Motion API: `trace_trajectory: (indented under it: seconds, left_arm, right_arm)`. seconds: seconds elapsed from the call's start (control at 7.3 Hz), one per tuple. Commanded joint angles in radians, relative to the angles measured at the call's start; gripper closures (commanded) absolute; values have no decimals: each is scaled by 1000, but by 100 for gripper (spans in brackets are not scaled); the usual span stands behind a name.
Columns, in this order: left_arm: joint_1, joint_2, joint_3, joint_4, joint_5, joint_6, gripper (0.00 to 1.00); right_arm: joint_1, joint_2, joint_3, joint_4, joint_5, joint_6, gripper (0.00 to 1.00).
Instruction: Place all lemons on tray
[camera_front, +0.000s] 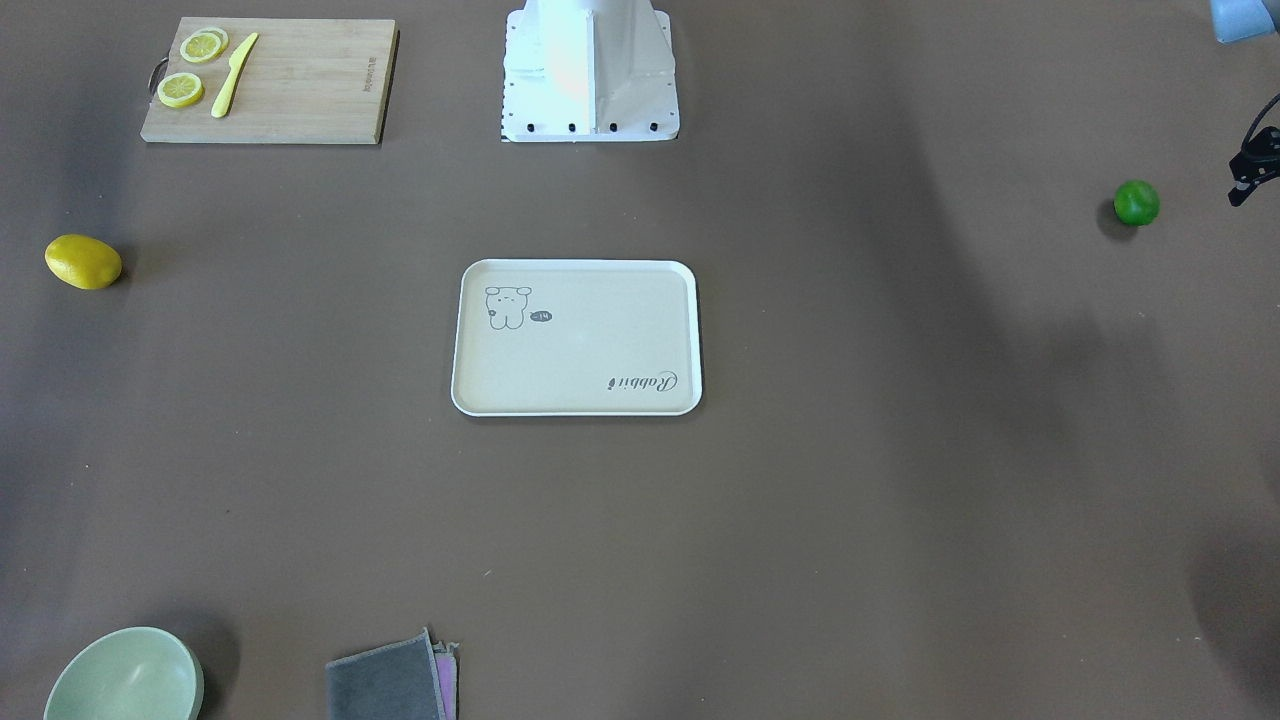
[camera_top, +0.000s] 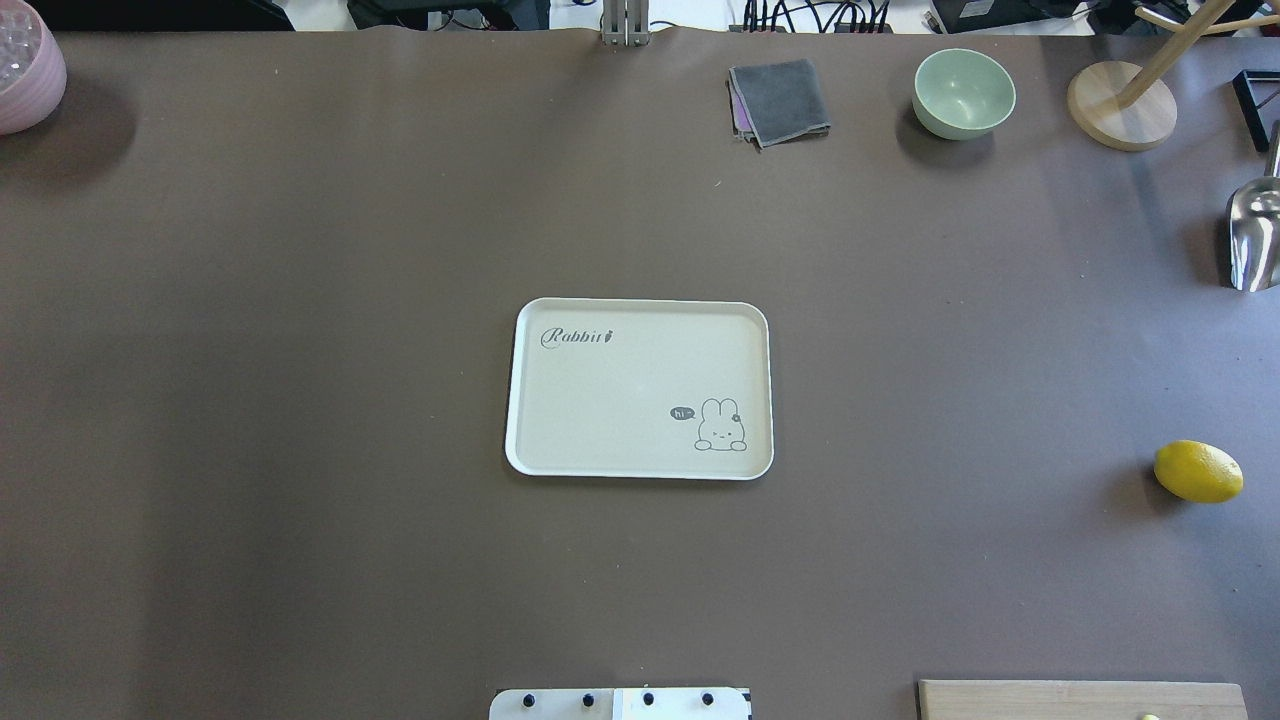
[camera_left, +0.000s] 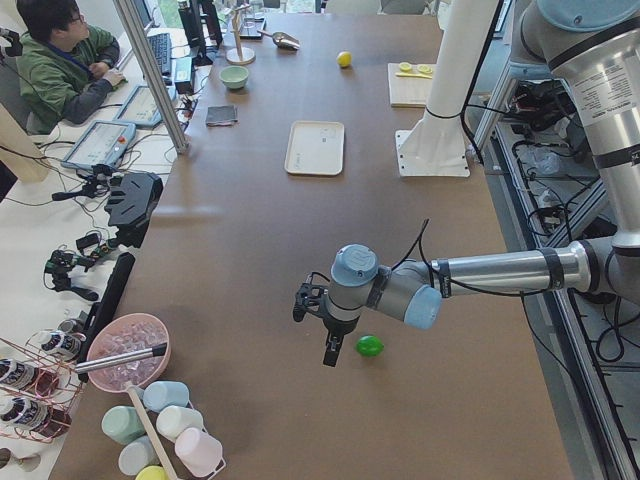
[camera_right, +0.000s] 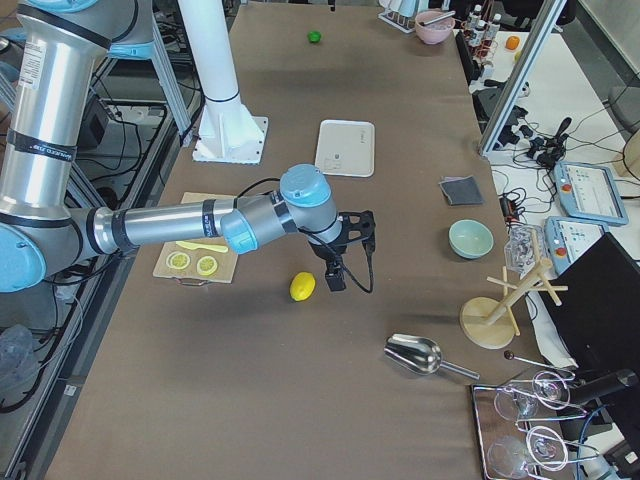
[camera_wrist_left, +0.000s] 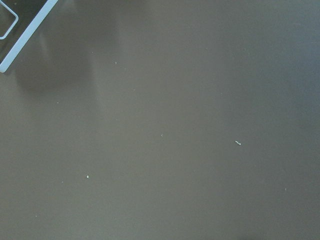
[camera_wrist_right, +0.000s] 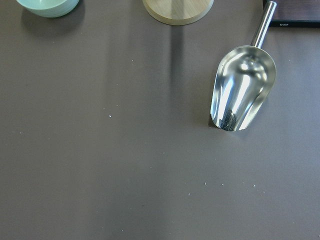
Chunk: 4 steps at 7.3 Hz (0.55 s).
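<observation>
The green lemon belongs on the cream tray, so next my left gripper moves to the green lemon's middle (camera_front: 1137, 203) and closes on it there.
The cream tray (camera_front: 580, 350) lies mid-table with nothing on it; it also shows in the overhead view (camera_top: 620, 400). The yellow lemon (camera_front: 83, 262) lies far out on the robot's right side (camera_top: 1198, 471). My right gripper (camera_right: 340, 258) hovers just beside it (camera_right: 303, 286), apart from it. The green lemon (camera_front: 1136, 202) (camera_left: 370, 346) lies far out on the robot's left side. My left gripper (camera_left: 325, 328) hovers close beside it, and only part of the gripper shows at the front view's edge (camera_front: 1255, 165). I cannot tell whether either gripper is open or shut.
A wooden cutting board (camera_front: 300, 85) holds lemon slices (camera_front: 181, 90) and a yellow knife (camera_front: 233, 75). In the overhead view, a green bowl (camera_top: 964, 93), wooden stand (camera_top: 1120, 105) and metal scoop (camera_top: 1255, 235) are at the right, and a grey cloth (camera_top: 780, 100) lies just right of the middle. A pink bowl (camera_top: 25, 70) is far left.
</observation>
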Motion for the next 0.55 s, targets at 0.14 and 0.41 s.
trace_trajectory:
  seconds: [0.14, 0.41]
  left_arm:
    - [70, 28, 73, -76, -56, -10, 1]
    - [125, 14, 121, -95, -87, -19, 1]
  right_arm:
    - [-3, -5, -2, 12, -6, -2, 0]
    - [-3, -6, -2, 28, -6, -2, 0]
